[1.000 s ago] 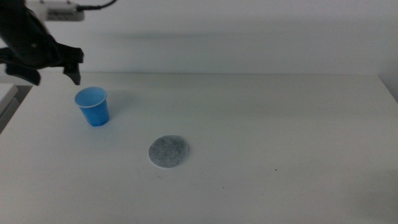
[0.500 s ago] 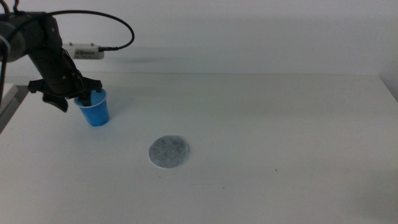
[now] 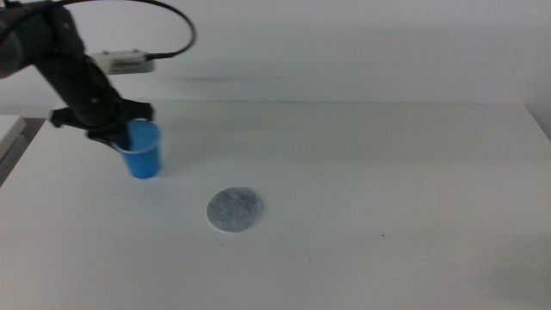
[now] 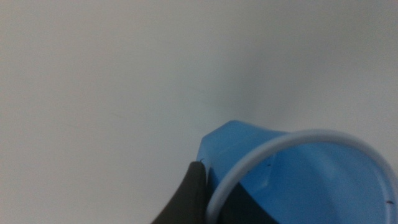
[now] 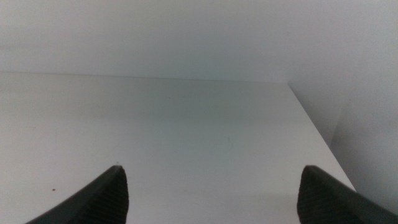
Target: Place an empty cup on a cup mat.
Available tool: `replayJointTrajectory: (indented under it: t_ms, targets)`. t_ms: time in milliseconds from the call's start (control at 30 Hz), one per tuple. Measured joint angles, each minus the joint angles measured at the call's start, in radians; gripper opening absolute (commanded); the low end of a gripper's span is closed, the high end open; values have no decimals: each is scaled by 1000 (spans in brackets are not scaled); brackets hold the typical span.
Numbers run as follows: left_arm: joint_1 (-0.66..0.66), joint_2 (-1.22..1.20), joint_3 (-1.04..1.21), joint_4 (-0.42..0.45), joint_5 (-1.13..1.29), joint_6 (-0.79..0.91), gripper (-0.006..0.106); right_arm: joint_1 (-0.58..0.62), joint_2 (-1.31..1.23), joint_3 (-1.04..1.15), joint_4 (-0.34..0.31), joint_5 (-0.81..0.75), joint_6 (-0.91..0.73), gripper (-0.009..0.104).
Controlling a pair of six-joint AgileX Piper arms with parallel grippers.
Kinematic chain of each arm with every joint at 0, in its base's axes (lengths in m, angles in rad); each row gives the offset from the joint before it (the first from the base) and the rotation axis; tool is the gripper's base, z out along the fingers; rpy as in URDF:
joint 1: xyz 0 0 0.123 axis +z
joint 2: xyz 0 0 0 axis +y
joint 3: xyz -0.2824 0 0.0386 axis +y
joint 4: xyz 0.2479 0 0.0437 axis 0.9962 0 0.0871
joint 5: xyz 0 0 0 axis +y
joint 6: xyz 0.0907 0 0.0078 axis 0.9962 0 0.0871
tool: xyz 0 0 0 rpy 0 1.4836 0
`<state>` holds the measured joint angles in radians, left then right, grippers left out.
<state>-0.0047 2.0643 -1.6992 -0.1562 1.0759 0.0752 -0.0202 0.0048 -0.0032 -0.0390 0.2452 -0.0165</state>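
Next, my left gripper sets the blue cup down and lets go of it on the middle of the grey round cup mat (image 3: 237, 213).
The blue cup (image 3: 145, 153) is at the table's far left, held slightly tilted. My left gripper (image 3: 119, 136) is shut on the cup's left rim. In the left wrist view the cup (image 4: 298, 180) fills the lower right, its white rim pinched between the jaws of my left gripper (image 4: 214, 196) and its wall dented. The grey round cup mat (image 3: 234, 209) lies flat on the table, to the right of the cup and nearer the front, with nothing on it. My right gripper (image 5: 217, 193) is open and empty over bare table, out of the middle view.
The white table (image 3: 387, 172) stretches right of the mat. A cable and a white box (image 3: 127, 62) hang by the left arm. The table's left edge (image 3: 17, 151) is close to the cup. The right wrist view shows the table's far corner (image 5: 289, 87).
My left gripper came down from behind the cup, closed on its rim and shifted the cup a little to the right. The mat has not moved.
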Motion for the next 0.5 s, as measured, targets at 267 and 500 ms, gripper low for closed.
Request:
replayJointTrajectory:
  t_ms: [267,500]
  targets:
    - [-251,-163,243,-29,-124,-97,-2,0,0,0,0,0,0,93]
    - [-354,-152,272,-22,-194,-140,-2,0,0,0,0,0,0,93]
